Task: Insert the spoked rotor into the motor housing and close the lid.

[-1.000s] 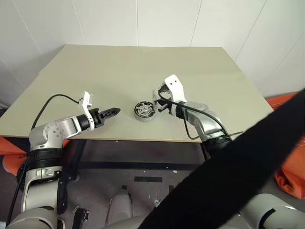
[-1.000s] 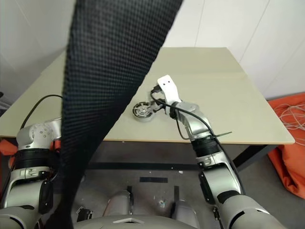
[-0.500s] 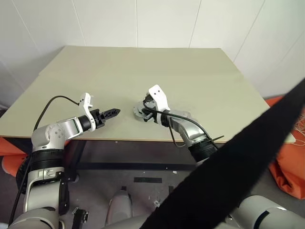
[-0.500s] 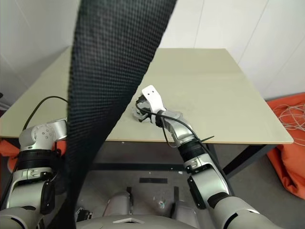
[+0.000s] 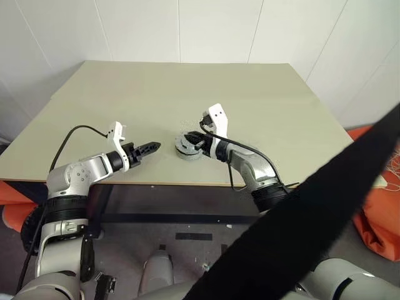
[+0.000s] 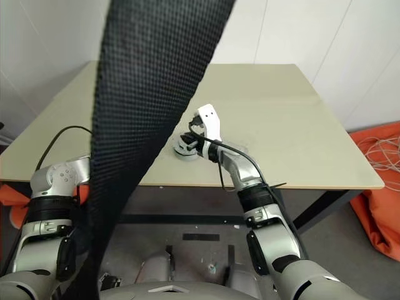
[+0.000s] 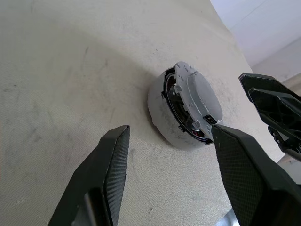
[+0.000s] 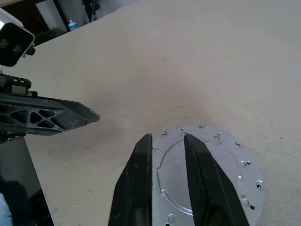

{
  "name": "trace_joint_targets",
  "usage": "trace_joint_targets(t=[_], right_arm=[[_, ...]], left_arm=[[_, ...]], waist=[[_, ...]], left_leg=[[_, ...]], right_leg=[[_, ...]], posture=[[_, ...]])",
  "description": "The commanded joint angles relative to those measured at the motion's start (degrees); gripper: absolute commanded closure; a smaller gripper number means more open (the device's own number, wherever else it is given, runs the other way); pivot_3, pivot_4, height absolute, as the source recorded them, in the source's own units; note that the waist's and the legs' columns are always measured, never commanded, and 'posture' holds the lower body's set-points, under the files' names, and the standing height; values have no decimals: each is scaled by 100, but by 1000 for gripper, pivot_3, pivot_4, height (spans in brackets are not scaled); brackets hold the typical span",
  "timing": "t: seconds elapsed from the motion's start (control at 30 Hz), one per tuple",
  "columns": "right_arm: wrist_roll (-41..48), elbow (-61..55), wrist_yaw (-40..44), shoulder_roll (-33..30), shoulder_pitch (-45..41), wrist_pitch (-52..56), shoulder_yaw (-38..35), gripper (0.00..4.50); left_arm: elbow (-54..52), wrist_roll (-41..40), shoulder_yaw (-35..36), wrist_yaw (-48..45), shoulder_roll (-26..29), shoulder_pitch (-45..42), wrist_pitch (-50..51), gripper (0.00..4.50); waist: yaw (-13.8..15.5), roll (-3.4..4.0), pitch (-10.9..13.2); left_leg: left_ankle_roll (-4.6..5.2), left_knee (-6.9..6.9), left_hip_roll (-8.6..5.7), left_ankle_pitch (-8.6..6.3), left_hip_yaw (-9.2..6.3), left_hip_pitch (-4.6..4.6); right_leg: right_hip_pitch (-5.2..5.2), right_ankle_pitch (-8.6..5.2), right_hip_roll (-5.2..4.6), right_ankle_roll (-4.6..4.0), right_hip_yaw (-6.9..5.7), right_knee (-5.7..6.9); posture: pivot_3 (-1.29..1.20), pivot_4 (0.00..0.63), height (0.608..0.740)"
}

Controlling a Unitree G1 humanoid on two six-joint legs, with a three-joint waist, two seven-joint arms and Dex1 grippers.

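The lid is slanted over a gap at the housing's rim, so my right gripper should open and grip the lid's raised centre (image 7: 205,96) before it closes the lid.
The motor housing (image 7: 157,110) is a round shallow metal cup standing near the table's front edge, with a glimpse of copper under its top. A plain silver-grey disc, which I take for the lid (image 8: 207,174), lies on it a little raised, leaving a dark gap at the rim. The spoked rotor is hidden. My right gripper (image 8: 167,139) hovers just above the lid, its fingers slightly apart and holding nothing. My left gripper (image 5: 152,147) stands open a short way left of the housing (image 5: 187,149), not touching it.
The tan table (image 5: 250,94) stretches back to a white wall. A broad black strap (image 6: 144,94) hangs close in front of the head camera and covers part of each eye view. An orange cloth (image 6: 375,231) lies on the floor to the right.
My right gripper has swung in from the right over the housing and parted its fingers; the disc now rests on the housing. The left gripper has kept still.
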Motion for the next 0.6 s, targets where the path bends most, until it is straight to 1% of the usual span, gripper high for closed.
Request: trace_joint_targets(t=[0.03, 0.17, 0.23, 0.27, 0.47, 0.6], right_arm=[[109, -20, 155, 49, 17, -283, 4, 2275], [20, 463, 146, 101, -76, -543, -24, 907], [-22, 702, 111, 112, -161, -682, -46, 150], [-37, 867, 75, 120, -228, -761, -78, 26], [-315, 1829, -145, 132, -680, -1213, -22, 26], [-382, 2123, -160, 187, -817, -1449, -27, 26]], left_arm=[[-64, 14, -2, -50, 12, -185, -102, 1515], [-63, 32, -13, -70, 11, -212, -106, 1515], [-64, 34, -7, -72, 20, -219, -108, 1515], [-71, 34, -3, -75, 27, -216, -112, 1515], [-161, 21, 14, -55, 13, -153, -108, 1515], [-193, 17, 24, -23, -15, -132, -117, 1515]], waist=[[0, 0, 0], [-2, 0, 0], [-2, 0, 0], [-1, 0, 0], [-10, 0, 0], [-13, 1, 0]], left_leg=[[0, 0, 0, 0, 0, -2], [0, -2, 0, 0, 1, 0], [0, -6, 0, 0, 1, 0], [0, -7, 0, 0, 1, 0], [0, -10, 0, 0, 1, 0], [0, -10, 0, 0, 2, -4]], right_leg=[[-1, 0, 0, 0, 0, -1], [-1, -1, 0, -1, 0, -2], [-2, -1, -1, -1, 0, -1], [-3, -1, -1, -1, 0, -1], [-5, -1, -1, -2, -1, 2], [-8, -3, -1, -5, 0, -2]], posture=[[0, 0, 740], [0, 0, 740], [0, 0, 740], [0, 0, 740], [0, 0, 740], [0, 0, 740]])
